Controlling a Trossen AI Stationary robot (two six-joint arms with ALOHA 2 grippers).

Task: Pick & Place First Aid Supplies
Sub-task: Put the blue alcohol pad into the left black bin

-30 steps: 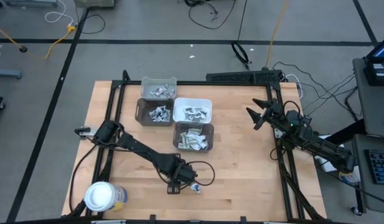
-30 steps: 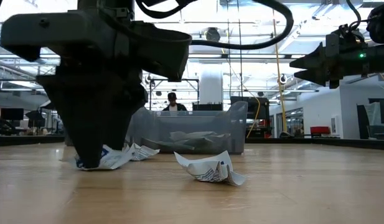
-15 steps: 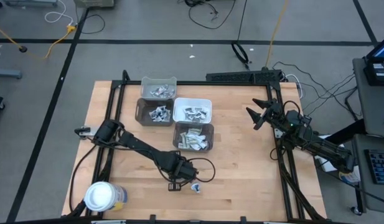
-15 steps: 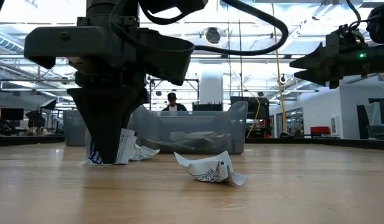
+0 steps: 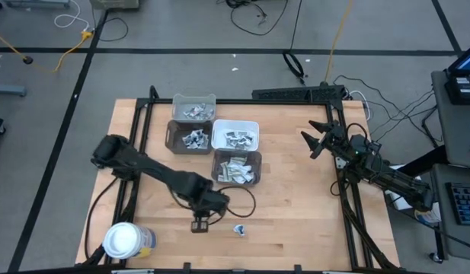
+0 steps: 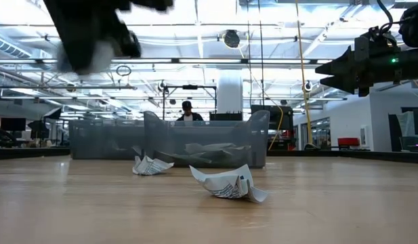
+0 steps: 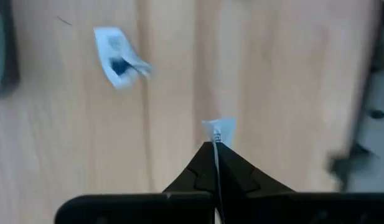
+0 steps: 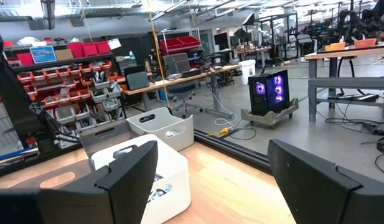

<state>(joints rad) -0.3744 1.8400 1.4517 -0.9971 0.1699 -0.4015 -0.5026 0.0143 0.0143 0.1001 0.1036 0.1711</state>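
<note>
Next, my left gripper lets go of the white packet on top of the packet pile in the dark bin (image 5: 193,140).
My left gripper (image 5: 199,225) hangs above the table's near middle, shut on a small white packet (image 7: 218,130). In the low view it is a dark blur at the top left (image 6: 93,34). A loose white packet with blue print (image 5: 240,229) lies on the wood to its right, also seen in the left wrist view (image 7: 120,56). The low view shows two crumpled packets on the table (image 6: 229,183) (image 6: 151,165). My right gripper (image 5: 314,141) waits open, raised over the table's far right. My left gripper pinches the white packet between its two fingertips, which point down from above. A small corner of the packet (image 7: 219,126) sticks out past the tips. The packet hangs lifted clear of the table.
Four bins with packets stand at the far middle: a light grey one (image 5: 194,106), a dark one (image 5: 190,137), a white one (image 5: 235,135) and a grey one (image 5: 237,167). A white-lidded jar (image 5: 124,240) stands at the near left corner. A black frame (image 5: 147,114) edges the table.
My left gripper has shut on a white packet lying on the table, then risen with it and gone a little toward the table's left edge. The packet has been lifted clear of the wood. The other packets have stayed where they were.
</note>
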